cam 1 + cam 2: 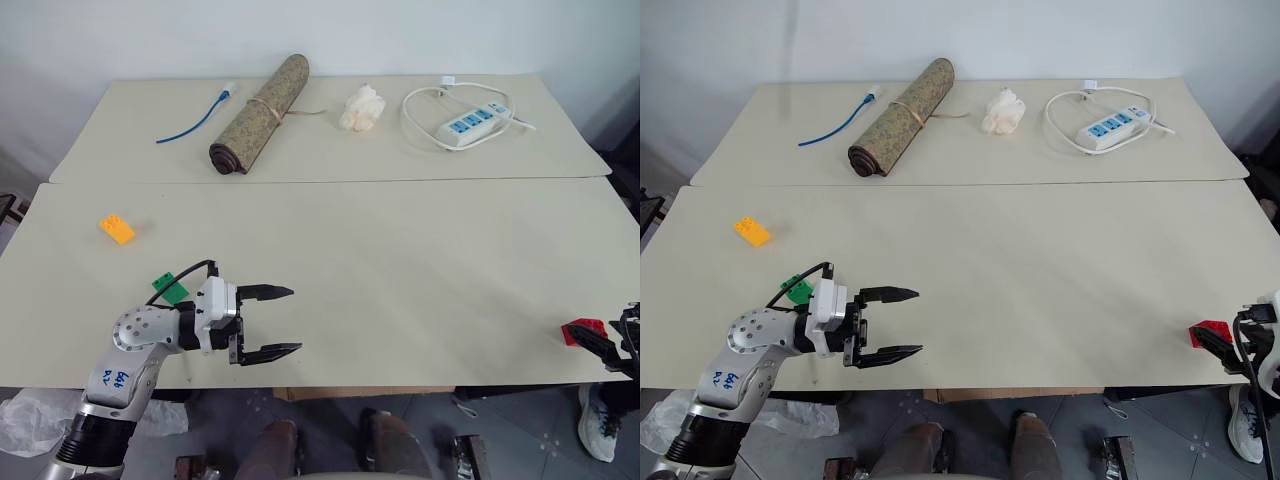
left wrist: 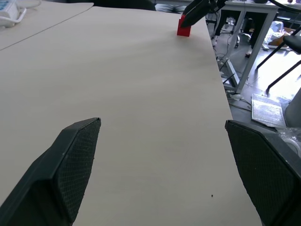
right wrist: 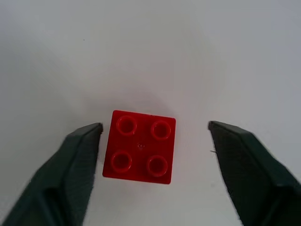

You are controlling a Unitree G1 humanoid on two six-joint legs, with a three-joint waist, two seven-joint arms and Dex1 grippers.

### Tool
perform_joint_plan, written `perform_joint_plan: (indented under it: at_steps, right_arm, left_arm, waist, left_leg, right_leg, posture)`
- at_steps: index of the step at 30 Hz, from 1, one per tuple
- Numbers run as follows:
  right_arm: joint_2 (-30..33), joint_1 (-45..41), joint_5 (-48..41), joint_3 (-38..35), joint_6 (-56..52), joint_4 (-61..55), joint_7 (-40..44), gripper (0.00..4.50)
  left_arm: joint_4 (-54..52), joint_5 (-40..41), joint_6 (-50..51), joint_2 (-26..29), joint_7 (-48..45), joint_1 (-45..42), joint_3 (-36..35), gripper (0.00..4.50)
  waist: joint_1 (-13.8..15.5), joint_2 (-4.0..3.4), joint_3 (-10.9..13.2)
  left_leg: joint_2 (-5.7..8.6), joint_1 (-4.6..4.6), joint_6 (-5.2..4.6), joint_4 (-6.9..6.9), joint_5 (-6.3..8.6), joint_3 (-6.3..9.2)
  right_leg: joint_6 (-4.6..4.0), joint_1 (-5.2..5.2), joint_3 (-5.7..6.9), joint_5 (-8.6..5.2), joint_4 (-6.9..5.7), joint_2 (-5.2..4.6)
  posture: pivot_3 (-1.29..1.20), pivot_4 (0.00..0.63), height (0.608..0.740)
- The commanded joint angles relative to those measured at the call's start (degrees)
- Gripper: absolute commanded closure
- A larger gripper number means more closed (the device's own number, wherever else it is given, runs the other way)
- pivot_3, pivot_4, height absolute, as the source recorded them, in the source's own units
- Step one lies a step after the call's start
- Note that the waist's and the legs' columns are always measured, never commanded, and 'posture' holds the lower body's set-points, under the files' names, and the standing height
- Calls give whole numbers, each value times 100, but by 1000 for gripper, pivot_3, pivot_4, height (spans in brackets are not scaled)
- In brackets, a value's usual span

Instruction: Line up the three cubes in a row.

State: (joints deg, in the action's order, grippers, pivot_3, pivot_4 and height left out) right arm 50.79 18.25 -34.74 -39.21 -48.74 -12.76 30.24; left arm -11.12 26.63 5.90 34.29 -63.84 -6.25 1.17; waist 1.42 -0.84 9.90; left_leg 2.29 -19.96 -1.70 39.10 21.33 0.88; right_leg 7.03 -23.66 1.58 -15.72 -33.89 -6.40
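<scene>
The robot's left gripper will next go back to the green cube behind its wrist and close on the cube's opposite sides (image 1: 172,290).
The red cube (image 3: 140,147) lies studs-up near the table's front right corner. My right gripper (image 3: 155,131) straddles it, open: one finger (image 3: 77,162) sits almost against the cube's side and the other stands clear of it. In the head views that red cube (image 1: 584,331) shows at the far right with the right gripper (image 1: 612,346) just beside it. The green cube (image 1: 170,287) rests at the front left, right behind my left wrist. Farther back on the left lies the orange-yellow cube (image 1: 117,229). My left gripper (image 1: 296,320) hovers open and empty, pointing right across the table.
On the far table (image 1: 560,160) sit a rolled mat (image 1: 260,113), a blue cable (image 1: 195,120), a white tissue wad (image 1: 362,107) and a power strip (image 1: 478,122) with its cord. The near table (image 1: 400,260) ends just past the red cube at the right.
</scene>
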Motion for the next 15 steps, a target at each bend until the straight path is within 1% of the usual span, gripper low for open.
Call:
perform_joint_plan:
  at_steps: [1,4,6,7,10,13,14,15]
  right_arm:
    - [-26,-69,79,-35,23,61,120,1978]
    - [23,-196,60,43,61,146,307,2986]
    - [103,-483,2,147,332,124,626,3010]
    - [147,-673,-120,193,509,56,946,3010]
    - [462,-1163,-451,578,1080,-276,2331,3010]
    - [1067,-1858,-70,1694,1564,-303,3304,3010]
    - [1237,-2310,215,2331,1784,-302,3635,3010]
    - [1275,-2818,507,2939,1981,-287,3885,3010]
  left_arm:
    - [-300,133,144,86,-47,40,-18,0]
    - [-346,150,225,121,-97,8,2,0]
    - [-362,128,191,112,-50,11,-86,0]
    - [-385,133,198,109,-12,43,-132,0]
    - [-437,100,147,99,80,170,-209,0]
    - [-478,73,102,79,155,314,-248,0]
    - [-504,62,84,62,191,376,-252,0]
    - [-522,46,67,42,229,422,-249,0]
  waist:
    - [0,0,0]
    - [-3,0,0]
    - [-6,0,0]
    - [-13,0,0]
    - [-75,-6,2]
    - [-105,-4,4]
    - [-112,0,6]
    - [-134,10,10]
  left_leg:
    - [0,0,0,0,0,0]
    - [0,0,0,0,0,0]
    - [0,1,0,0,0,0]
    - [0,2,0,1,0,-1]
    - [-5,5,2,1,-1,-7]
    - [-11,8,4,1,-1,-6]
    - [-11,7,4,2,-1,-2]
    - [-11,7,4,2,-1,-2]
  right_leg:
    - [0,0,0,0,0,0]
    - [0,0,0,0,0,0]
    - [0,0,-1,0,0,0]
    - [0,0,-1,0,-1,1]
    - [1,-1,-5,1,-4,9]
    - [1,0,-2,1,-5,14]
    - [1,1,1,0,-4,13]
    - [1,1,1,0,-4,13]
  posture:
    - [0,150,740]
    - [0,150,740]
    - [0,150,740]
    - [0,150,740]
    - [0,150,740]
    - [0,150,740]
    - [0,150,740]
    - [0,150,740]
